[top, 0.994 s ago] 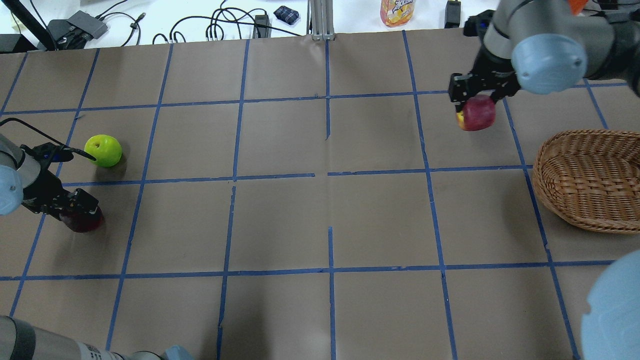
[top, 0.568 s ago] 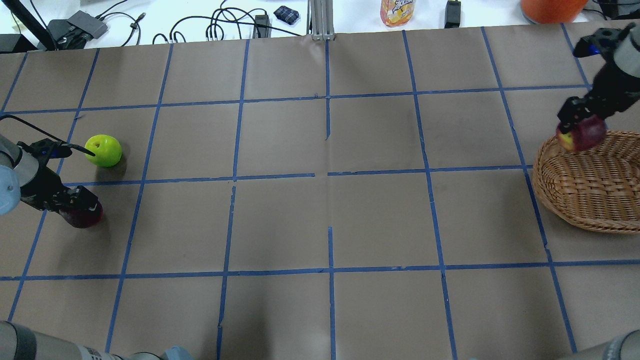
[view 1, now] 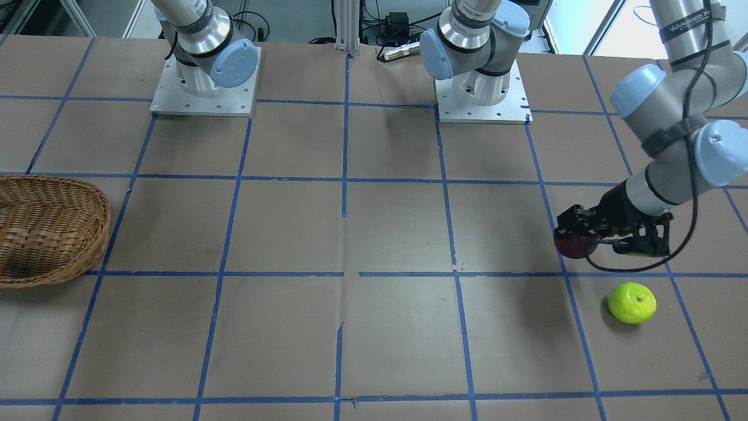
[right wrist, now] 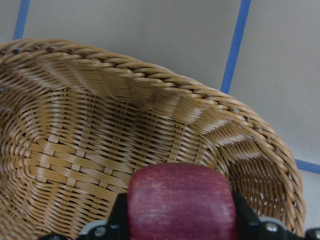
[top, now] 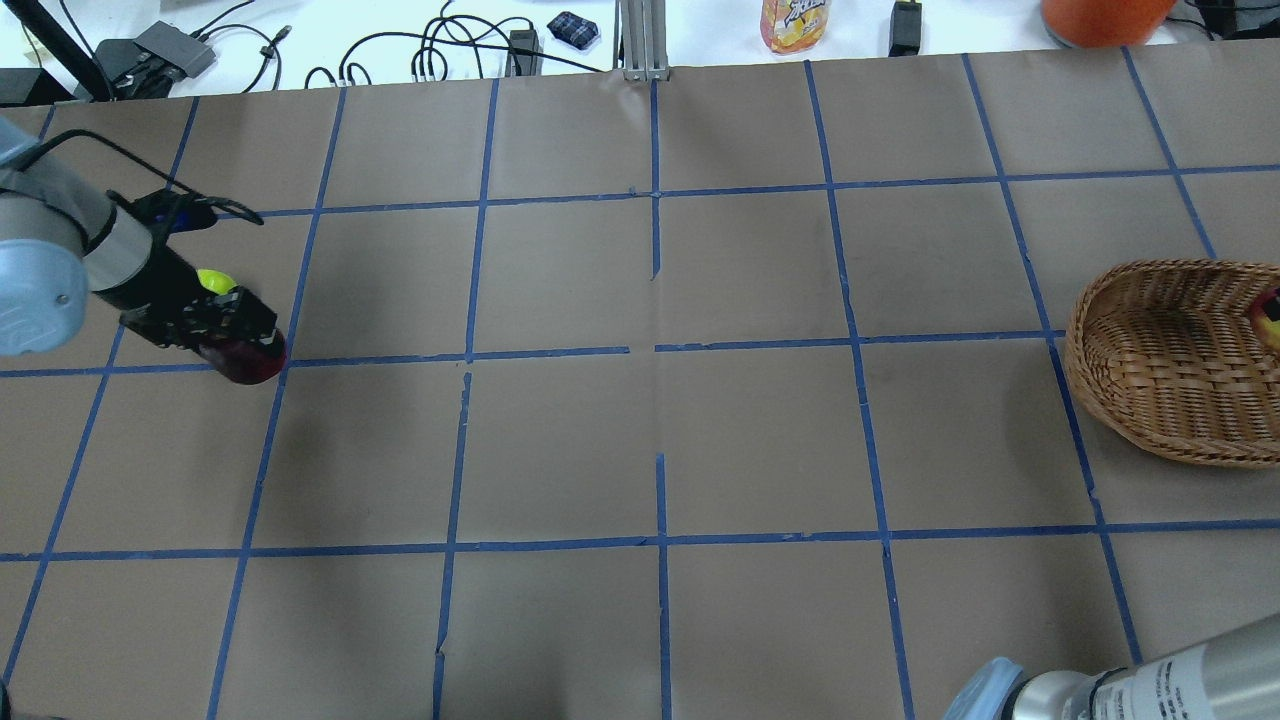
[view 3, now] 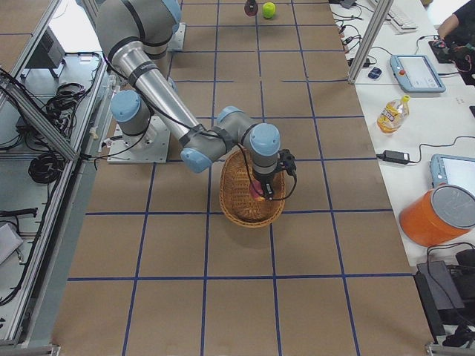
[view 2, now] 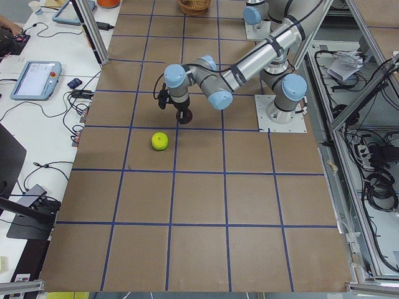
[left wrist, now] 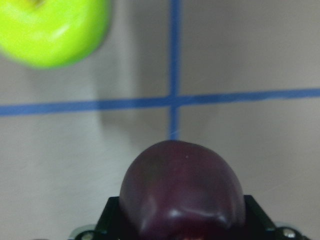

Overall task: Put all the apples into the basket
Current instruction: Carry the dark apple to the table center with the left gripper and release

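Next, I let go of the dark maroon apple, now held just above the table, with my left gripper, setting it on the table at the gap in the middle blue tape lines (view 1: 354, 283).
My left gripper (top: 245, 352) is shut on the dark maroon apple (view 1: 574, 244) and holds it just above the table; the apple fills the bottom of the left wrist view (left wrist: 182, 195). The yellow-green apple (view 1: 632, 302) lies on the table close beside it, half hidden by my arm in the overhead view (top: 212, 281). My right gripper (view 3: 260, 189) is shut on the red apple (right wrist: 180, 200) and holds it over the inside of the wicker basket (right wrist: 125, 135). The basket (top: 1150, 390) stands at the overhead view's right edge, where a sliver of the red apple (top: 1270, 315) shows.
Both arm bases (view 1: 204, 93) are bolted at the robot's side of the table. Beyond the far edge lie cables, a juice bottle (top: 795, 22) and an orange bucket (top: 1100, 15). Blue tape lines grid the brown table top.
My left gripper has lifted the maroon apple and carried it farther from me and to the right, past the green apple. My right gripper has carried the red apple from mid-table to over the basket.
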